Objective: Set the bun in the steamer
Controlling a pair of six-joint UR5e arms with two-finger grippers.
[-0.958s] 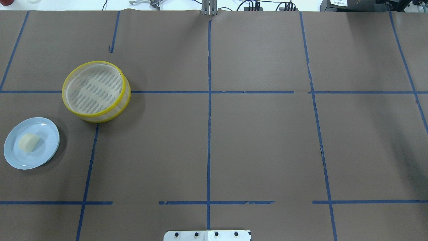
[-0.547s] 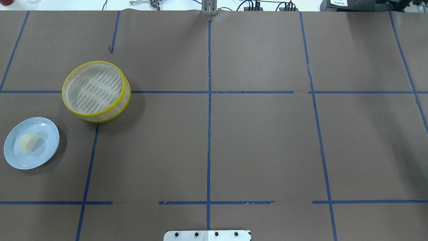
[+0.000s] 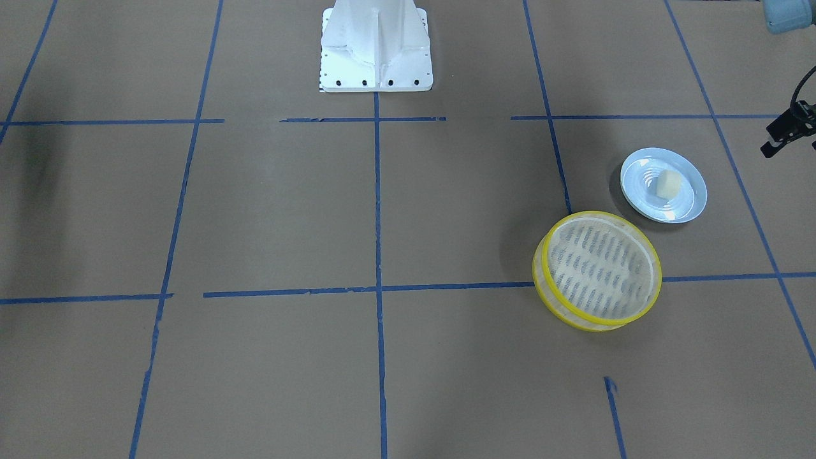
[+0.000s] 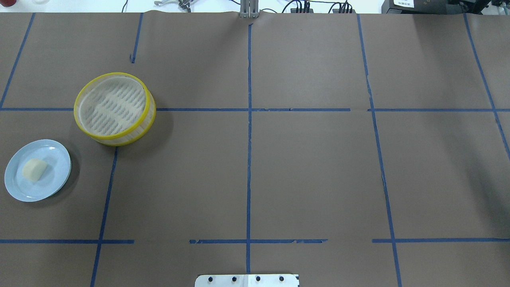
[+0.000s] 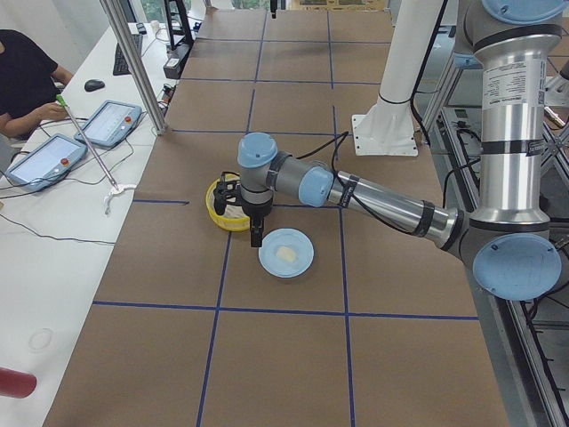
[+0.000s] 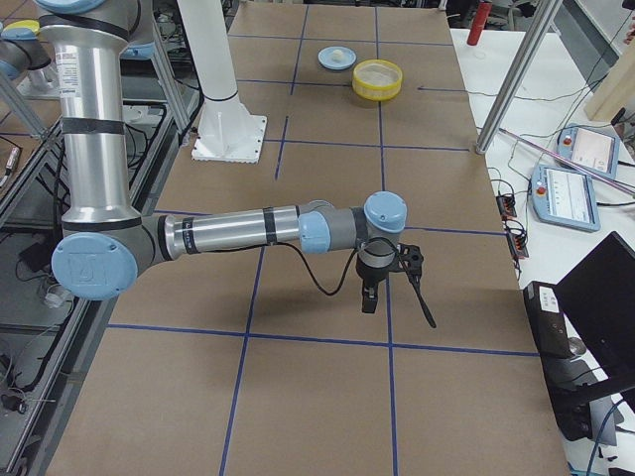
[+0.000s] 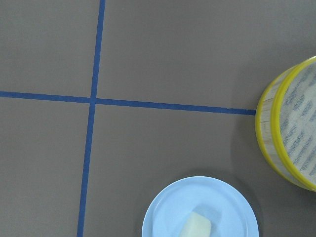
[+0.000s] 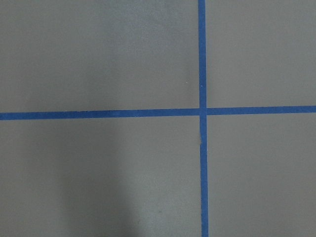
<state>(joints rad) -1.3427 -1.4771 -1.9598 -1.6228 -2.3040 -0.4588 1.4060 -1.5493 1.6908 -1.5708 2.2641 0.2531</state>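
The robot's left gripper will next move to the bun on the pale blue plate and grip across the bun's middle (image 3: 669, 183) (image 7: 195, 227) from both sides.
The bun (image 4: 34, 170) is a small cream lump lying on a pale blue plate (image 4: 55, 159) at the table's left. It also shows in the front view (image 3: 668, 185) and in the left wrist view (image 7: 195, 228). The steamer (image 4: 113, 105) is a yellow-rimmed basket standing empty just beyond the plate (image 3: 598, 269). My left gripper (image 5: 256, 236) hangs above the table near the plate; I cannot tell if it is open. A black part of it shows in the front view (image 3: 785, 131). My right gripper (image 6: 372, 297) hovers over bare table far from both; I cannot tell its state.
The white robot base (image 3: 375, 48) stands at the middle of the near edge. Blue tape lines grid the brown table cover. An operator (image 5: 22, 71) sits at a side bench with teach pendants (image 5: 107, 120), and a metal post (image 5: 133, 67) rises by the table's far edge.
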